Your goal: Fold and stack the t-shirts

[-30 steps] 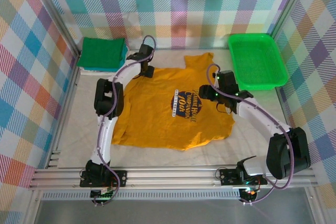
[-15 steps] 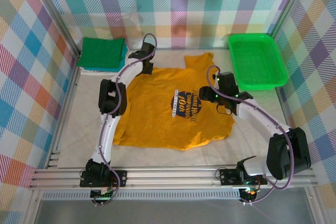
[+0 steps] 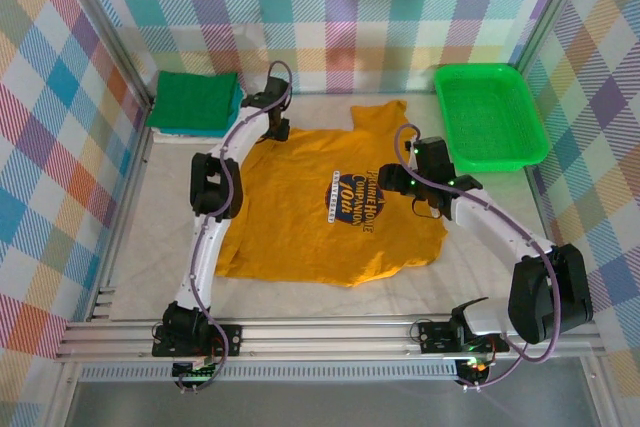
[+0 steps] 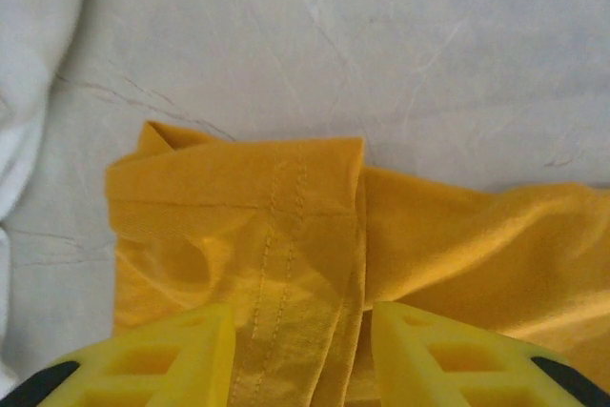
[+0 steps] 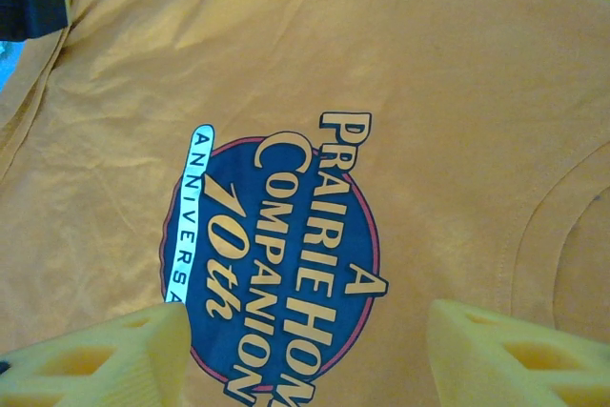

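Observation:
The stitched hem is doubled over the t-shirt's far corner, so my left gripper needs to pull the hem's edge (image 4: 356, 207) out flat before folding.
The mustard-yellow t-shirt (image 3: 320, 217) lies spread flat on the table, its dark-blue logo (image 3: 350, 197) facing up. My left gripper (image 3: 276, 131) is down at its far left corner, by the bottom hem. In the left wrist view the shirt's stitched bottom hem (image 4: 276, 235) lies flat between the left gripper's (image 4: 303, 355) parted yellow fingers (image 4: 162, 359), not pinched. My right gripper (image 3: 403, 183) hovers open over the chest, and in the right wrist view its (image 5: 305, 350) fingers straddle the logo (image 5: 276, 264). Folded t-shirts (image 3: 195, 99) are stacked at the far left, dark green on top.
A bright green mesh tray (image 3: 490, 115) stands at the far right. White cloth (image 4: 29, 92) lies just left of the shirt's hem corner. Checkered walls close in the back and sides, and a metal rail (image 3: 320, 332) runs along the near edge.
My left arm has reached slightly farther, bringing its gripper onto the far end of the shirt's bottom hem. The right arm and the shirt have barely moved.

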You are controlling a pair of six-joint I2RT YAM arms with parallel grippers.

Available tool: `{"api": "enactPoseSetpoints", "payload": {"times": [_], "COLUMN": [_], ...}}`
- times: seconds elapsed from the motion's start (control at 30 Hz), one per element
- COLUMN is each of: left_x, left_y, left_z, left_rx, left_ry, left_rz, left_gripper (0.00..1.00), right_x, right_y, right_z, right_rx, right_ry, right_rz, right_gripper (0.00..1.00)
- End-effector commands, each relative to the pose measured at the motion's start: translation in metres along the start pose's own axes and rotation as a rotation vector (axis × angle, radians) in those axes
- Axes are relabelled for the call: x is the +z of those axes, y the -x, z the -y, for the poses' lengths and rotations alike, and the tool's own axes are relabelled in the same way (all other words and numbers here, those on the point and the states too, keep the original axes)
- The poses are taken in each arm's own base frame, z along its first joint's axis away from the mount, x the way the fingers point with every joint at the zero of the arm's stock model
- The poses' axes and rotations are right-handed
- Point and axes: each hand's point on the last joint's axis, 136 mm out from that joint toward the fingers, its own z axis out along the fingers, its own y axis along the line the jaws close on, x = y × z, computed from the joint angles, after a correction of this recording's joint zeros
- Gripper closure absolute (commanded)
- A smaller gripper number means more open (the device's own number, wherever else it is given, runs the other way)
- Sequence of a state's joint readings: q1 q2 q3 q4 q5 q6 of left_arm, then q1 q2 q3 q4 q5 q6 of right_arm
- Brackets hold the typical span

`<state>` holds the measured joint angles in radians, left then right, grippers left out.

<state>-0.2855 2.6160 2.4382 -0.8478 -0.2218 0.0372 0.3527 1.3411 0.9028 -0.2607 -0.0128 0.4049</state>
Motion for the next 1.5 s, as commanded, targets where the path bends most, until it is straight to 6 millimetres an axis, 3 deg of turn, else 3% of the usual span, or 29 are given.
{"api": "enactPoseSetpoints", "payload": {"times": [0.0,0.1,0.23,0.4,0.53,0.83,1.03,1.1,1.2,1.27,1.33,1.47], "left_x": [0.008,0.008,0.008,-0.003,-0.016,-0.03,-0.025,-0.021,-0.017,-0.016,-0.016,-0.021], "left_y": [-0.026,-0.03,-0.03,-0.019,-0.008,0.015,0.015,0.012,0.008,0.007,0.006,0.008], "left_z": [0.0,-0.001,-0.005,-0.014,-0.025,-0.04,-0.044,-0.046,-0.049,-0.049,-0.053,-0.058], "left_rx": [-0.01,-0.008,-0.005,-0.006,0.001,0.0,-0.015,-0.015,-0.015,-0.015,-0.013,-0.01], "left_ry": [-0.005,0.002,0.022,0.066,0.11,0.083,0.052,0.051,0.056,0.053,0.069,0.089], "left_rz": [-0.108,-0.124,-0.127,-0.087,-0.051,0.016,0.012,0.003,-0.011,-0.017,-0.02,-0.016], "left_gripper": [0.58,0.64,0.81,0.96,0.99,0.97,0.87,0.72,0.69,0.72,0.82,0.82], "right_x": [-0.011,-0.015,-0.018,-0.017,-0.016,-0.016,-0.017,-0.019,-0.02,-0.021,-0.022,-0.023], "right_y": [0.013,0.016,0.019,0.017,0.016,0.012,0.011,0.012,0.012,0.013,0.013,0.013], "right_z": [-0.011,-0.012,-0.015,-0.013,-0.012,-0.009,-0.006,-0.006,-0.005,-0.005,-0.005,-0.006], "right_rx": [-0.003,-0.009,-0.013,-0.018,-0.017,-0.021,-0.003,-0.003,-0.005,-0.006,-0.007,-0.003], "right_ry": [0.043,0.046,0.054,0.049,0.047,0.038,0.04,0.042,0.037,0.038,0.038,0.044], "right_rz": [0.055,0.064,0.076,0.069,0.066,0.063,0.068,0.075,0.077,0.08,0.082,0.082], "right_gripper": [0.34,0.34,0.34,0.34,0.34,0.33,0.33,0.33,0.33,0.33,0.33,0.34]}}
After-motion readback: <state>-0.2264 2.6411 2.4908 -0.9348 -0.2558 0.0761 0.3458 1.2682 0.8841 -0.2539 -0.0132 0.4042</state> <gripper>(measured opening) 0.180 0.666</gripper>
